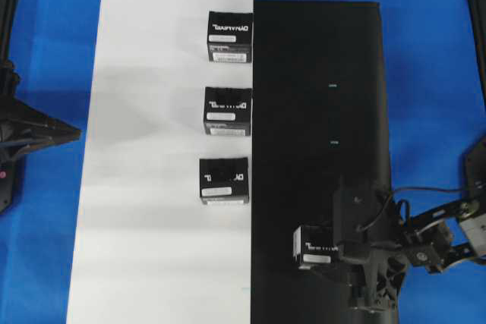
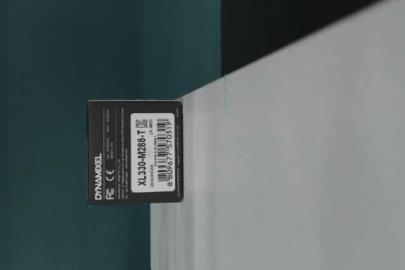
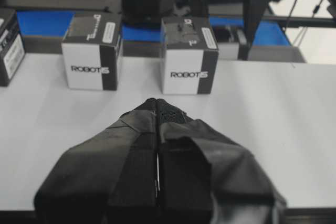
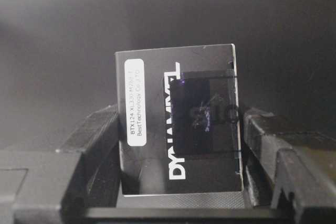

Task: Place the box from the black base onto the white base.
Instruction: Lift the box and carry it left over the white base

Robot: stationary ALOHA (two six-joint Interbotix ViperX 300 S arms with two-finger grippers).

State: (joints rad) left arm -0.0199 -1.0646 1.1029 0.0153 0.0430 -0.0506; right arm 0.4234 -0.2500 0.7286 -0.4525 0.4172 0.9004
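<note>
I will use my right gripper to set the box down on the white base (image 1: 221, 254) just in front of the column's nearest box.
The box (image 1: 314, 246) lies on the black base (image 1: 319, 73) near its front, left of my right arm. In the right wrist view the box (image 4: 152, 129) fills the space between the fingers of my right gripper (image 4: 176, 135). The fingers (image 4: 94, 129) press against both of its sides, so the jaws are closed on it. The white base (image 1: 152, 248) lies left of the black one. My left gripper (image 3: 157, 103) is shut and empty, high over the blue table just left of the white base.
Three look-alike boxes (image 1: 229, 37) (image 1: 227, 111) (image 1: 224, 180) stand in a column along the white base's right edge. Two of them (image 3: 92, 51) (image 3: 189, 55) face the left wrist camera. Blue table (image 1: 433, 111) surrounds both bases.
</note>
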